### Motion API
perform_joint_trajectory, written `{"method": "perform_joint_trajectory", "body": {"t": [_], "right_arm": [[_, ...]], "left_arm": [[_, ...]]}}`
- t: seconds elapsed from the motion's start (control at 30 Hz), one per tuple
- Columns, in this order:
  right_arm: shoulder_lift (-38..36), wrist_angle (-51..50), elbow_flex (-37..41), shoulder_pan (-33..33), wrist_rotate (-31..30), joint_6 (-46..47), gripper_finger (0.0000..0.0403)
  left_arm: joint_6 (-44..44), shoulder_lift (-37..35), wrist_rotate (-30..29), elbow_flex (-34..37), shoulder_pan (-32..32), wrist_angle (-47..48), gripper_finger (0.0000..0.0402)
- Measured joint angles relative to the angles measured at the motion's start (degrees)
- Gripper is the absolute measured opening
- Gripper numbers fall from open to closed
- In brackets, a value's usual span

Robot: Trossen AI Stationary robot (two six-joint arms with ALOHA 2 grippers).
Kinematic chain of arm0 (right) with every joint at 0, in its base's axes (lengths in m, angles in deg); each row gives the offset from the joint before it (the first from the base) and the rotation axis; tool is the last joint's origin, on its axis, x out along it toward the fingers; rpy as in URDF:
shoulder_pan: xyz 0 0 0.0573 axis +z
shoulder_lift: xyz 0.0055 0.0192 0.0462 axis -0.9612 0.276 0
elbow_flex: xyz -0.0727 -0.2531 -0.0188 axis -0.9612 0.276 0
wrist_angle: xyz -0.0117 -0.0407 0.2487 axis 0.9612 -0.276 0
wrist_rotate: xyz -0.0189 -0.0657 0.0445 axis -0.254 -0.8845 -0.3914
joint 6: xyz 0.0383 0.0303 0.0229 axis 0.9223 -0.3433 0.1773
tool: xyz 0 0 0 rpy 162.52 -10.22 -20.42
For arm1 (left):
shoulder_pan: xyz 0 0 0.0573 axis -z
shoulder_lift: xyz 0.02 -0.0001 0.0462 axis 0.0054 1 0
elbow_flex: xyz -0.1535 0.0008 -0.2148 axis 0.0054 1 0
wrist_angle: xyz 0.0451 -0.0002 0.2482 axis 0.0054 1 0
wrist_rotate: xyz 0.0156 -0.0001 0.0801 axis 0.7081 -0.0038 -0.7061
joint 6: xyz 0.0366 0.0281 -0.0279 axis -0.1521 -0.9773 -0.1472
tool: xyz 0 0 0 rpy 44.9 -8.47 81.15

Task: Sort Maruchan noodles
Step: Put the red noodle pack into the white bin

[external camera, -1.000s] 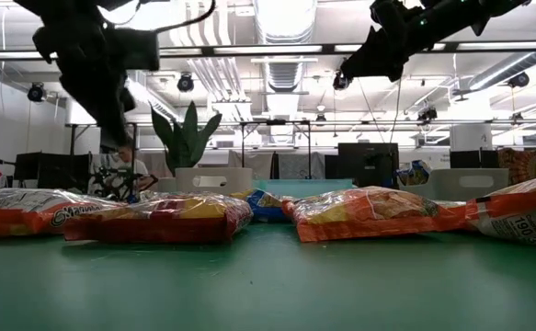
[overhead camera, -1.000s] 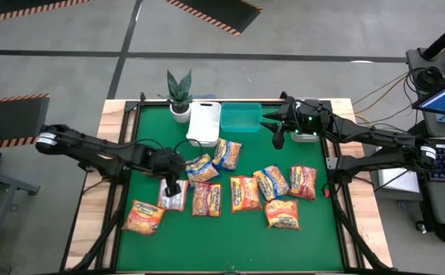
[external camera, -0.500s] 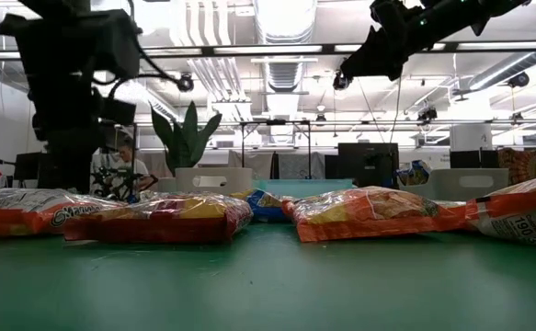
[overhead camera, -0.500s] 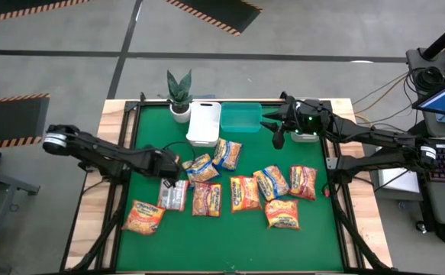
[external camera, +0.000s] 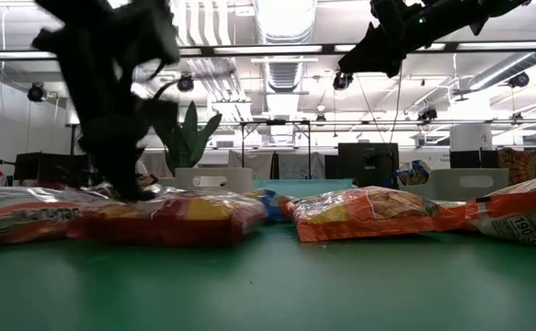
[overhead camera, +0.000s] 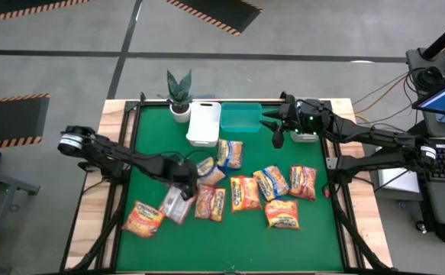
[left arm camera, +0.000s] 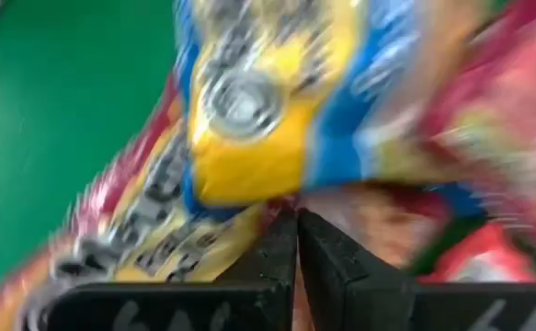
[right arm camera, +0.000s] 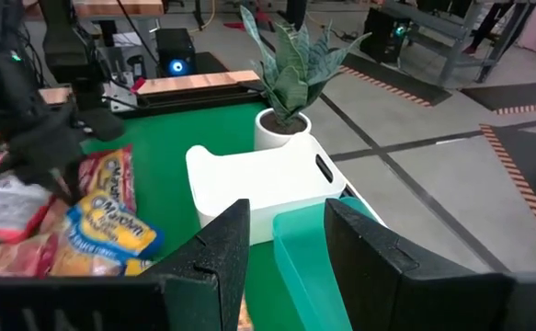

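Note:
Next, I back my left gripper off, open it and take the red packet's loose end (right arm camera: 114,164) before lifting it, as the blue-yellow packet is over part of the red packet.
Several Maruchan noodle packets lie flat on the green table (overhead camera: 146,153): orange-yellow (overhead camera: 143,218), red-brown (overhead camera: 245,193) and blue-marked (overhead camera: 228,153) ones. My left gripper (overhead camera: 187,183) is shut and low among the packets on the table's left side, between a blue-yellow packet (left arm camera: 249,129) and a pale red packet (overhead camera: 175,205) that lies askew. In the low view its tips (external camera: 137,191) reach the top of the packets. My right gripper (overhead camera: 278,137) is open and hangs in the air at the far side, beside the teal bin (overhead camera: 241,117). My left gripper comes from above, slanting toward the table's right, with its fingers shut. Its fingertips (left arm camera: 290,241) touch the near edge of the blue-yellow packet (left arm camera: 240,188), where that packet overlaps a red one. Nothing shows between the fingers; the view is blurred.
A white bin (overhead camera: 204,122) and the teal bin stand side by side at the far edge, with a potted plant (overhead camera: 179,95) at the far left corner. Bare green table lies along the near edge (overhead camera: 230,252) and on the far left.
My left gripper has come down toward the table, shifting a little to the right. The pale red packet beneath it has turned askew and slid toward the near edge. The blue-yellow packet beside it has shifted a little to the right.

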Motion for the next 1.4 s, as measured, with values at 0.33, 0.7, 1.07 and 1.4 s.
{"method": "perform_joint_trajectory", "body": {"t": [0.33,0.7,1.07,1.4], "right_arm": [[0.0,0.1,0.0,0.0,0.0,-0.8,0.0132],[0.0,0.2,0.0,0.0,0.0,-1.6,0.0132],[0.0,0.3,0.0,0.0,0.0,-2.1,0.0132],[0.0,0.3,0.0,0.0,0.0,-2.0,0.0132]], "left_arm": [[-0.4,-10.3,0.6,-3.1,-1.9,7.9,0.0000],[21.8,-28.6,2.5,11.0,-10.7,9.1,0.0005],[27.9,-33.0,9.3,13.2,-10.7,6.4,0.0190],[34.2,-29.8,4.9,14.5,-10.7,7.0,0.0354]]}}
